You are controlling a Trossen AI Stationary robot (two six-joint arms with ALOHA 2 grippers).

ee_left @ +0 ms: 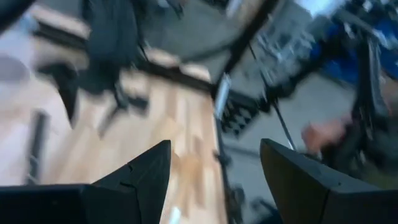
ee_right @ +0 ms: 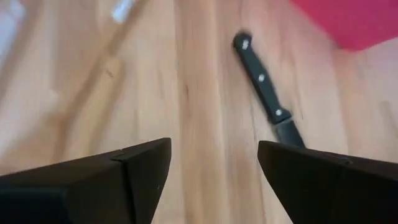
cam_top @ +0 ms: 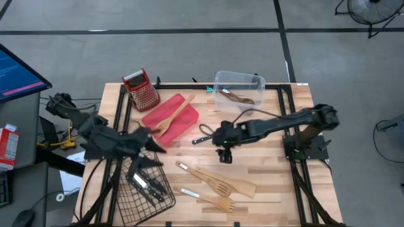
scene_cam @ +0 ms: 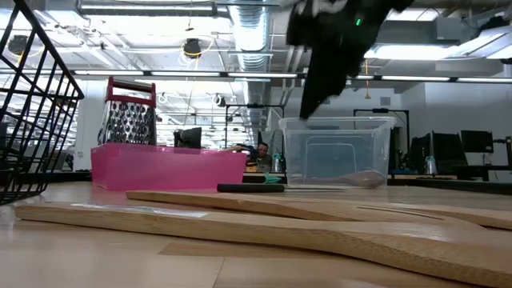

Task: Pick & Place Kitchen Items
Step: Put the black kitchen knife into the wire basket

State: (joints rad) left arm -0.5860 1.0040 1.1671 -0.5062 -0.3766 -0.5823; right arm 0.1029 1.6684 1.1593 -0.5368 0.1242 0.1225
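Observation:
My right gripper is to go to the black-handled knife next. It should then close on the knife's handle [cam_top: 208, 137] [ee_right: 276, 114], close to where the blade begins.
A black-handled knife [ee_right: 261, 79] lies flat on the wooden table [cam_top: 265, 164], just beyond the fingertips of my right gripper [ee_right: 214, 168]. That gripper hangs open above the table's middle [cam_top: 214, 136], tilted down, touching nothing. My left gripper [cam_top: 156, 144] is open and empty [ee_left: 214, 174], raised over the black wire basket [cam_top: 136, 189], which holds knives [cam_top: 142, 183]. Two wooden turners [cam_top: 221, 180] [cam_top: 211, 200] lie flat near the front edge. A wooden fork [cam_top: 173, 116] rests on the red tray [cam_top: 165, 120].
A red-topped grater [cam_top: 142, 89] stands at the far left beside the tray. A clear plastic box [cam_top: 238, 88] at the far edge holds a wooden spoon [cam_top: 240, 98]. In the low view the box [scene_cam: 336, 152] and the tray [scene_cam: 168, 166] stand behind the knife [scene_cam: 252, 188].

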